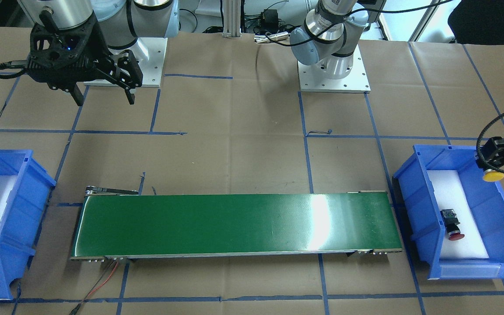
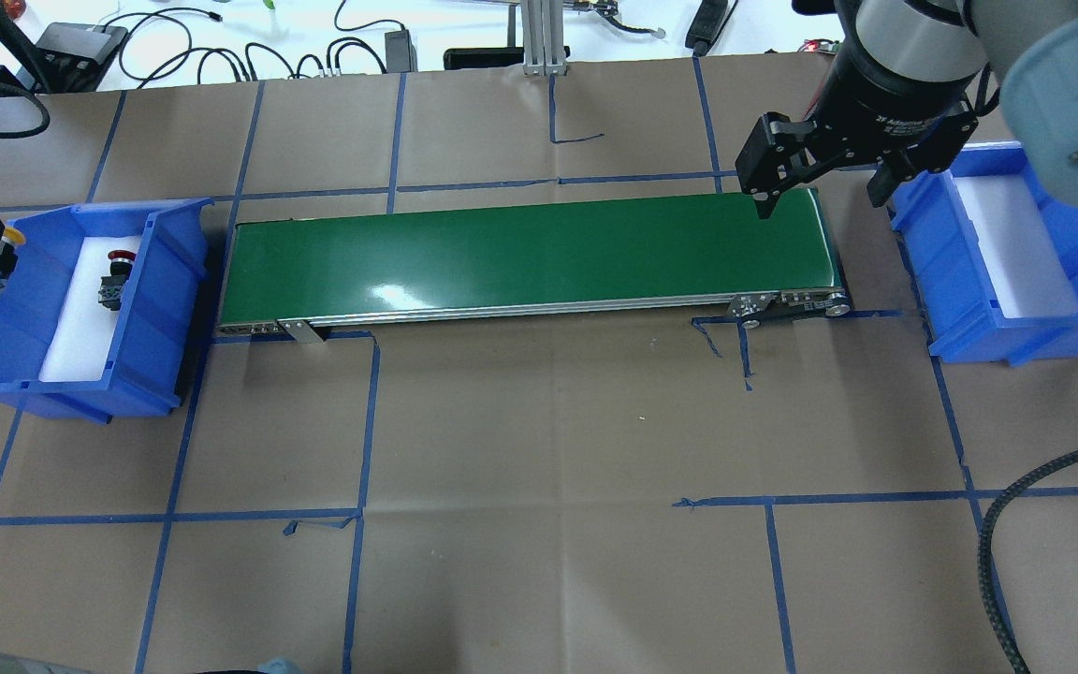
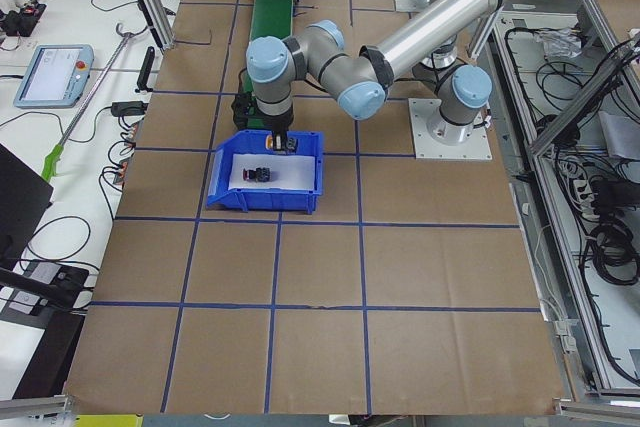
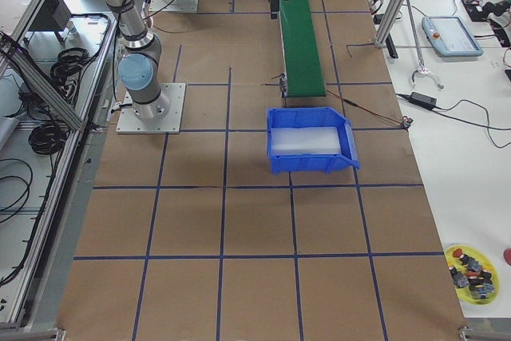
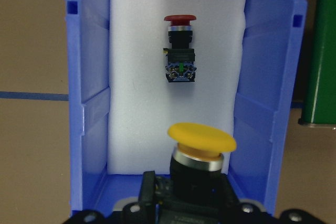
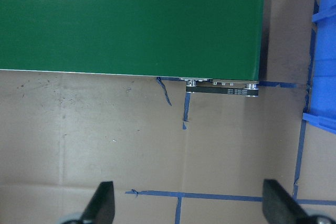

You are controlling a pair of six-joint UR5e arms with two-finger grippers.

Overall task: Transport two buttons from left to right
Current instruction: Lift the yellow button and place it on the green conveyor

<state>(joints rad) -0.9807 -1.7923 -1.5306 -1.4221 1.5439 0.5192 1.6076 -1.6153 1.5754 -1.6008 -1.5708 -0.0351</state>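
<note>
Next, my left gripper lets go of the yellow-capped button on the green conveyor (image 1: 332,220) next to the bright glare, toward the red-capped button.
My left gripper (image 1: 491,162) hangs over the rear edge of the left blue bin (image 1: 422,205), shut on the black body of the yellow-capped button (image 5: 201,140), which is lifted above the white foam. The red-capped button (image 5: 179,51) lies on its side on that foam, farther into the bin. In the overhead view the yellow cap (image 2: 13,237) shows at the bin's left rim and the red button (image 2: 115,276) inside. My right gripper (image 2: 820,197) stands open and empty above the bare table beside the right end of the green conveyor (image 2: 520,253), near the right blue bin (image 2: 979,300).
The conveyor belt (image 1: 234,225) runs between the two bins with nothing on it. The right bin (image 4: 311,165) holds only white foam. A black cable loop (image 2: 997,524) hangs from the right arm, above the table's front right. Blue tape lines cross the brown table cover.
</note>
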